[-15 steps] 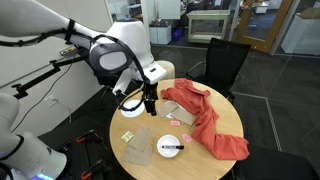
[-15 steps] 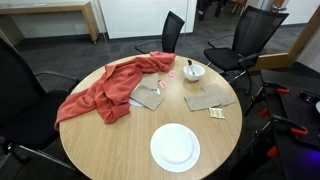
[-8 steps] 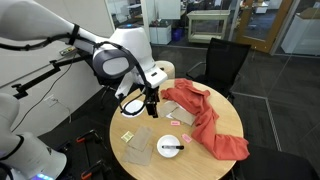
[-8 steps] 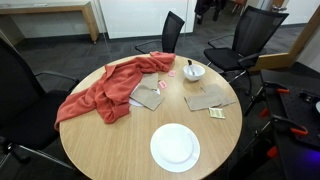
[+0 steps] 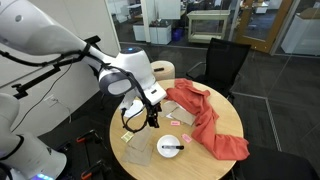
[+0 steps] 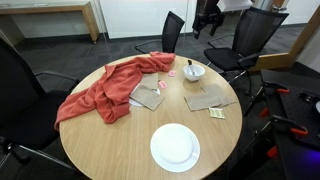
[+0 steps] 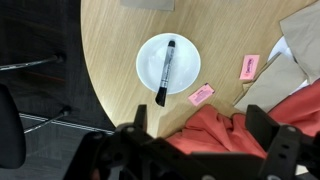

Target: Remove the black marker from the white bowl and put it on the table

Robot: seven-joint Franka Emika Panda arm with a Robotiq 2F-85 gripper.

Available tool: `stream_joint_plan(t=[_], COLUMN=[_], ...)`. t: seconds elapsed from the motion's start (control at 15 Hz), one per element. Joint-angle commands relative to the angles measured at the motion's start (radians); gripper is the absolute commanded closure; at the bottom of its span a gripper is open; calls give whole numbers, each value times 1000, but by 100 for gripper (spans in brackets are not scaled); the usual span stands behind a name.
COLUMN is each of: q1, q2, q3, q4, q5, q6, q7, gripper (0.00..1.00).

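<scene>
My gripper will next move down to the white bowl, where it will close on the middle of the black marker's body (image 5: 172, 148) (image 7: 167, 68).
The white bowl (image 7: 168, 62) sits on the round tan table (image 7: 110, 50), and the black marker (image 7: 165, 72) lies across it with one end over the rim. The bowl also shows in both exterior views (image 5: 170, 147) (image 6: 193, 72), with the marker (image 5: 171, 147) inside. My gripper (image 7: 200, 122) is open and empty. It hovers high above the table, over the red cloth's edge and beside the bowl. It shows in both exterior views (image 5: 150, 119) (image 6: 207, 20), well above the table (image 5: 228, 118) (image 6: 120, 140).
A red cloth (image 6: 105, 92) (image 7: 225, 125) is draped over the table next to the bowl. Two pink tags (image 7: 201, 94) (image 7: 249, 67) lie near the bowl. A flat white plate (image 6: 175, 147) and brown card pieces (image 6: 207, 98) (image 6: 147, 96) lie on the table. Black chairs (image 6: 250, 35) stand around.
The arm has swung down. The gripper is lower than before. The bowl, marker and cloth have not moved.
</scene>
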Motion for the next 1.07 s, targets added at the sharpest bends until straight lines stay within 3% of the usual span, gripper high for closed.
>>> stream_joint_plan(t=[0.0,0.6,1.0], q1=[19,40,49], q2=[63,252,376], q3=[-25,-40,-56], q4=[-7,40,131], q5=[24,167,230], q6=[87,210,231], q7=[44,6,6], gripper=[0,0,0])
